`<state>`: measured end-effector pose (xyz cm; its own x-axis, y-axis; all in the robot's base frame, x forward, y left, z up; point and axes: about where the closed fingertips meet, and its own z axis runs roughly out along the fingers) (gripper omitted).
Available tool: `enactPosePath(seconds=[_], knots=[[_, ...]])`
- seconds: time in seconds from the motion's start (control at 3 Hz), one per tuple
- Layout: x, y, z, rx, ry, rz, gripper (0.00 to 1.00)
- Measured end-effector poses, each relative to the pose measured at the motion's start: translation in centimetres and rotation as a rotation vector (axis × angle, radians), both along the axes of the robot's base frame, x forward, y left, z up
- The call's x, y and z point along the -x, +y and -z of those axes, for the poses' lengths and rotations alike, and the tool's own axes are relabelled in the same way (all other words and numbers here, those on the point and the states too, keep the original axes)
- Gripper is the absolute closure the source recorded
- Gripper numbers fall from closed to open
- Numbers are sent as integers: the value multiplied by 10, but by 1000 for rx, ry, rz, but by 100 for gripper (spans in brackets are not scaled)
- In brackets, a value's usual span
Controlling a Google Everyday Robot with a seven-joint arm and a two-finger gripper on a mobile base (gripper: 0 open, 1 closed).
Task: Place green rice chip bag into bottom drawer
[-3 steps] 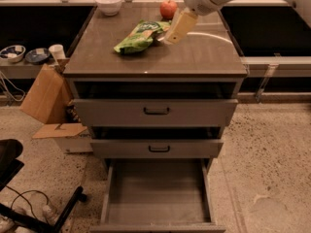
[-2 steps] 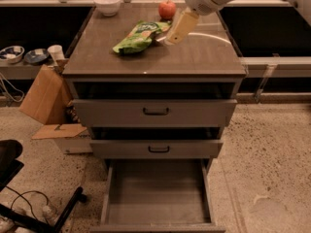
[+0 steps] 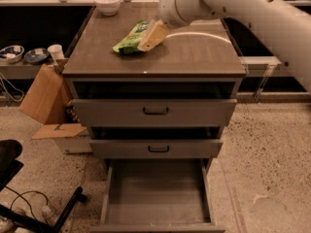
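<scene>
The robot's gripper will close around the middle (image 3: 137, 38) of the green rice chip bag that lies on top of the cabinet.
The green rice chip bag (image 3: 130, 38) lies on the cabinet top (image 3: 194, 57), toward the back left. My gripper (image 3: 151, 37) comes in from the upper right on a white arm and sits right against the bag's right side, overlapping it. The bottom drawer (image 3: 155, 191) is pulled open below, a grey tray with nothing in it. The two upper drawers (image 3: 155, 111) with black handles are slightly ajar.
A white bowl (image 3: 107, 3) stands at the back left of the cabinet top. A cardboard box (image 3: 43, 96) leans left of the cabinet. Bowls and a cup (image 3: 55, 52) sit on a low shelf at far left. A black chair base (image 3: 29, 212) is at lower left.
My arm and gripper have moved left and closer onto the bag. The apple seen at the back before is now hidden behind the arm. The view has not shifted.
</scene>
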<state>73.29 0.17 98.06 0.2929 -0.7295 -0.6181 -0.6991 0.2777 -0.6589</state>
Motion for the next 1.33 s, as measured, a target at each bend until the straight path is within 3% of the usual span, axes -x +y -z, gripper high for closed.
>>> enactPosePath(seconds=[0.33, 0.67, 1.33], knots=[[-42, 43, 35, -54, 28, -45, 0], [-65, 55, 55, -73, 66, -52, 0], [-105, 49, 98, -83, 151, -34, 1]])
